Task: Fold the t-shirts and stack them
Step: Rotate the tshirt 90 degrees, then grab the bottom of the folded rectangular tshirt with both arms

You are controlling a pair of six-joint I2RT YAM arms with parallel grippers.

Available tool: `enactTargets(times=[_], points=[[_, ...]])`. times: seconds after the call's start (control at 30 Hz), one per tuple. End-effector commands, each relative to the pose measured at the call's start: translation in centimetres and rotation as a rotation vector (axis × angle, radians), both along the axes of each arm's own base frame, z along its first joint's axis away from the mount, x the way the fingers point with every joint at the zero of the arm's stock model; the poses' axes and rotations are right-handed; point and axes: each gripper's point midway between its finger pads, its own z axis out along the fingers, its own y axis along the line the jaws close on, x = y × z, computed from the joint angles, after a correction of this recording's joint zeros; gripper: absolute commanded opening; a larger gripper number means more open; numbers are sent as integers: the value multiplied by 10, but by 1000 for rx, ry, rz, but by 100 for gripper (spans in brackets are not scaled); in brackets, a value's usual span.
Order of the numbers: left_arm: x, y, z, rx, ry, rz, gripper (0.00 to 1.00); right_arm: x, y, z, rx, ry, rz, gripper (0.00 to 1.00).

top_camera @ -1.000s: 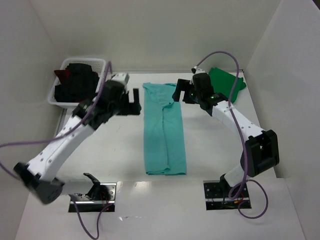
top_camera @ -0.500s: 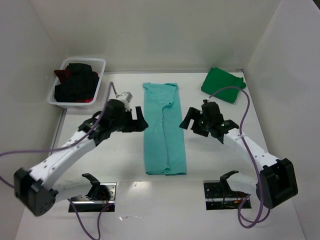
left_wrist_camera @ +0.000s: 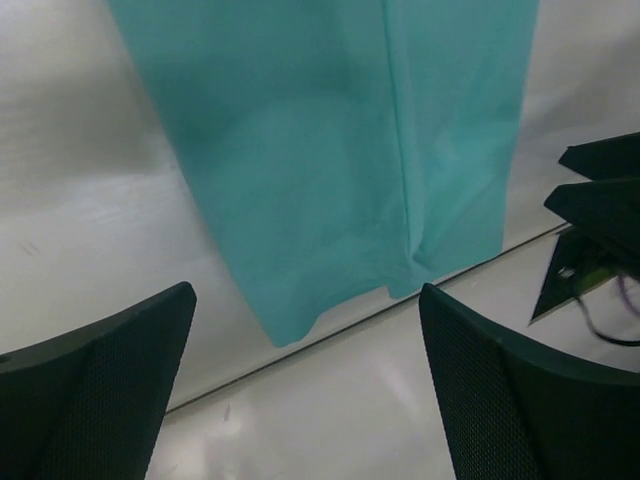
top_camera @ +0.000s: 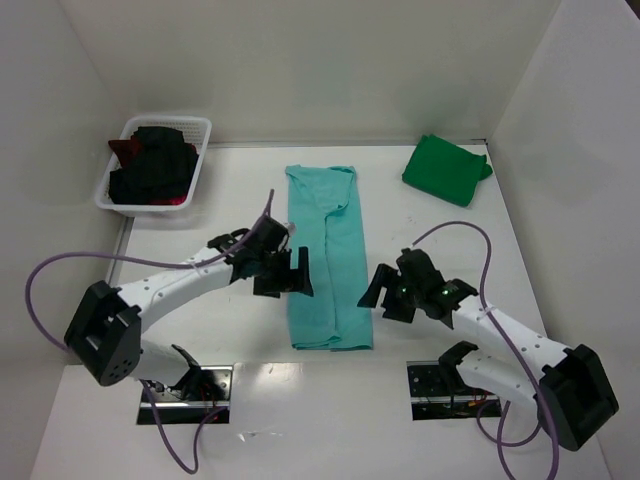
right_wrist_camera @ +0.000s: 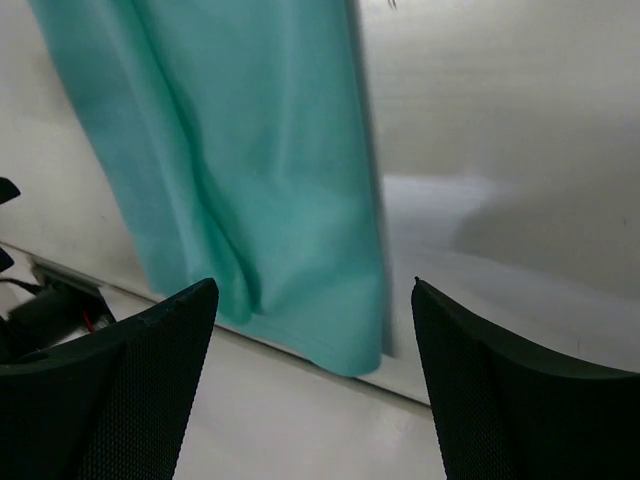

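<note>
The robot's left gripper needs to close on the near hem corner (top_camera: 294, 346) (left_wrist_camera: 282, 339) of the light teal t-shirt, on the same side as the white basket.
A light teal t-shirt (top_camera: 328, 262) lies folded lengthwise into a long strip down the middle of the table. Its near hem shows in the left wrist view (left_wrist_camera: 330, 150) and the right wrist view (right_wrist_camera: 250, 170). My left gripper (top_camera: 288, 273) hovers open at the strip's left edge near the hem, with nothing between its fingers (left_wrist_camera: 305, 295). My right gripper (top_camera: 376, 292) is open just off the strip's right edge, also empty (right_wrist_camera: 312, 285). A darker green t-shirt (top_camera: 446, 170) lies folded at the far right corner.
A white lattice basket (top_camera: 166, 120) at the far left holds black shirts (top_camera: 152, 168) and a dark red one (top_camera: 122, 149). White walls close in the table on three sides. The table's near edge (top_camera: 320, 362) runs just below the teal hem.
Both arms have swung from the shirt's far end towards me and now flank its near hem. The right jaws have narrowed slightly. The teal shirt has not moved.
</note>
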Motion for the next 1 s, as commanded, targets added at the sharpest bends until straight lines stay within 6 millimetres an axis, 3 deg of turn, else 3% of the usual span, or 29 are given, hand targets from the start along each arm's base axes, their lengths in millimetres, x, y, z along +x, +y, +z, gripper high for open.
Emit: enactTargets(times=[0.0, 0.07, 0.3, 0.4, 0.57, 0.9, 0.97], points=[[-30, -12, -13, 43, 109, -45, 100, -22, 2, -5, 23, 35, -1, 83], [-34, -16, -17, 59, 133, -35, 100, -32, -6, -8, 8, 56, -1, 83], [-46, -17, -25, 57, 193, -27, 100, -51, -2, -13, 43, 139, 4, 77], [-57, -10, -27, 62, 227, -7, 100, -60, 4, -19, 89, 173, 33, 69], [-67, -2, -28, 54, 240, 24, 99, -85, 1, -32, 79, 241, 79, 64], [-83, 9, -39, 73, 286, 18, 95, -82, 8, -30, 136, 219, 74, 59], [-86, 3, -36, 39, 301, 1, 93, -79, 9, -30, 139, 214, 74, 59]])
